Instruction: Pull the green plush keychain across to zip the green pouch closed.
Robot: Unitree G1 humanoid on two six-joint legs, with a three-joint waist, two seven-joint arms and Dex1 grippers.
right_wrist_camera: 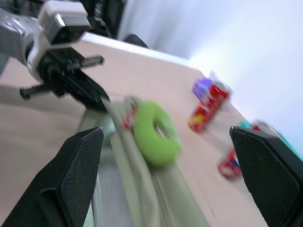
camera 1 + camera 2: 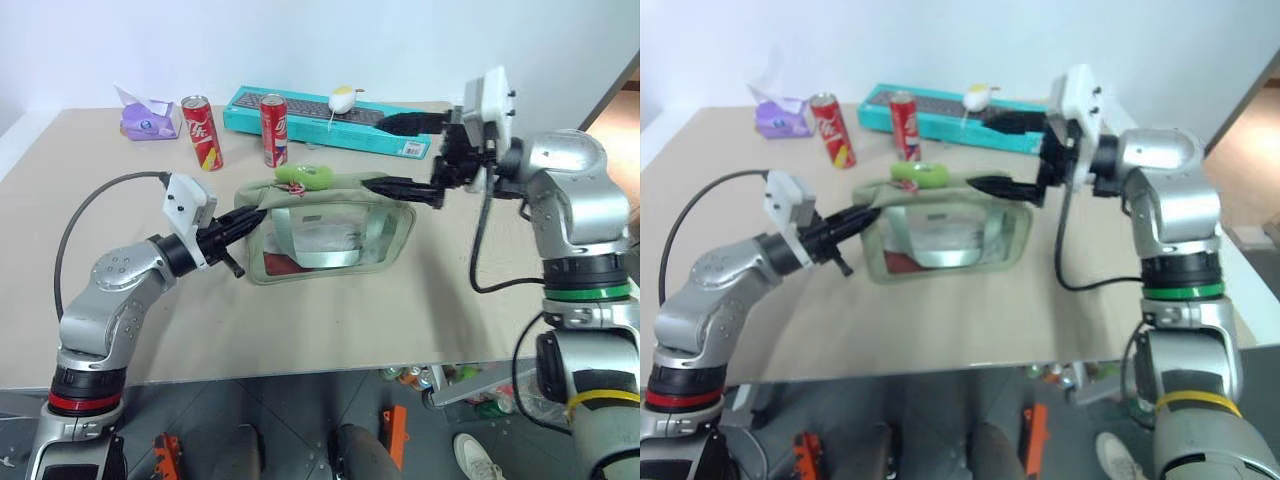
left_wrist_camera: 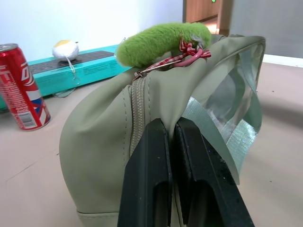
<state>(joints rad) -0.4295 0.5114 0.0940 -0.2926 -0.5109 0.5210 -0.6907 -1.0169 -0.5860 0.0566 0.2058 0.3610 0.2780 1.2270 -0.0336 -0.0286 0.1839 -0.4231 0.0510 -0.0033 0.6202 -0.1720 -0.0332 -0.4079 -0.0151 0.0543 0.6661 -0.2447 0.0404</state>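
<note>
My right gripper, which is empty, should reach left and close on the green plush keychain (image 2: 312,177) before it pulls, as the zipper pull sits near my left gripper.
The green pouch (image 2: 330,235) stands upright mid-table, its clear window facing me. The green plush keychain (image 2: 305,177) rests on the pouch's top, toward its left end, fixed by a red cord to the zipper pull (image 3: 142,73). My left gripper (image 2: 255,215) is shut on the pouch's left end, just below the zipper. My right gripper (image 2: 397,155) hangs open in the air over the pouch's right end, pointing left, with nothing between its fingers. In the right wrist view the keychain (image 1: 156,135) lies ahead, between the spread fingers (image 1: 71,179) but apart from them.
Two red cola cans (image 2: 201,132) (image 2: 273,130) stand behind the pouch. A teal keyboard box (image 2: 400,135) lies along the back with a small white-and-yellow plush (image 2: 342,98) on it. A purple pack (image 2: 148,118) sits at the back left. The table's front edge (image 2: 300,372) is near.
</note>
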